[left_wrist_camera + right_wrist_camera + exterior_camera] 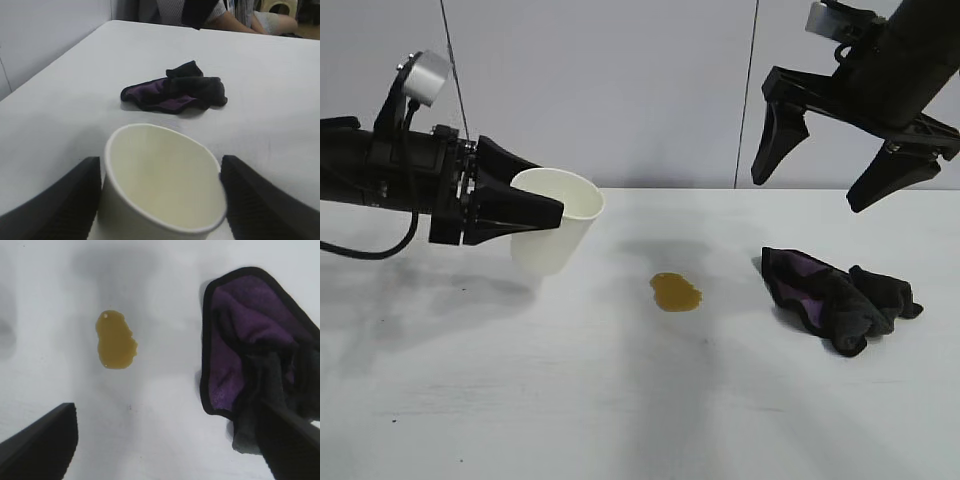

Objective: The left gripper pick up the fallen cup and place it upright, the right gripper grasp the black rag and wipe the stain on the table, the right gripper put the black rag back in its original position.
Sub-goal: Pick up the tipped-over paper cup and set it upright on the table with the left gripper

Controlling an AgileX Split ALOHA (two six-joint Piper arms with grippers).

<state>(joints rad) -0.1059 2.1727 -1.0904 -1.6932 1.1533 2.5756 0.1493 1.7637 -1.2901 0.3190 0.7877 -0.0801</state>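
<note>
The white paper cup will be upright next to the yellowish-brown stain, opposite the black rag [556, 329], when my left gripper releases it.
My left gripper [555, 215] is shut on the white paper cup [555, 232], one finger on each side, at the table's [620, 400] left. The cup is nearly upright, mouth tilted slightly, its base well clear of the table. The left wrist view shows the cup [160, 185] between my fingers [65, 200]. The yellowish-brown stain [676, 292] lies mid-table, also in the right wrist view [116, 340]. The black rag with purple lining [835, 295] lies crumpled to the right [250, 340] [175, 92]. My right gripper [808, 192] is open and empty, high above the rag [167, 415].
A grey wall [650, 90] stands behind the table. A seated person [225, 15] shows at the table's far end in the left wrist view. Bare white tabletop lies between the cup, the stain and the rag, and along the front.
</note>
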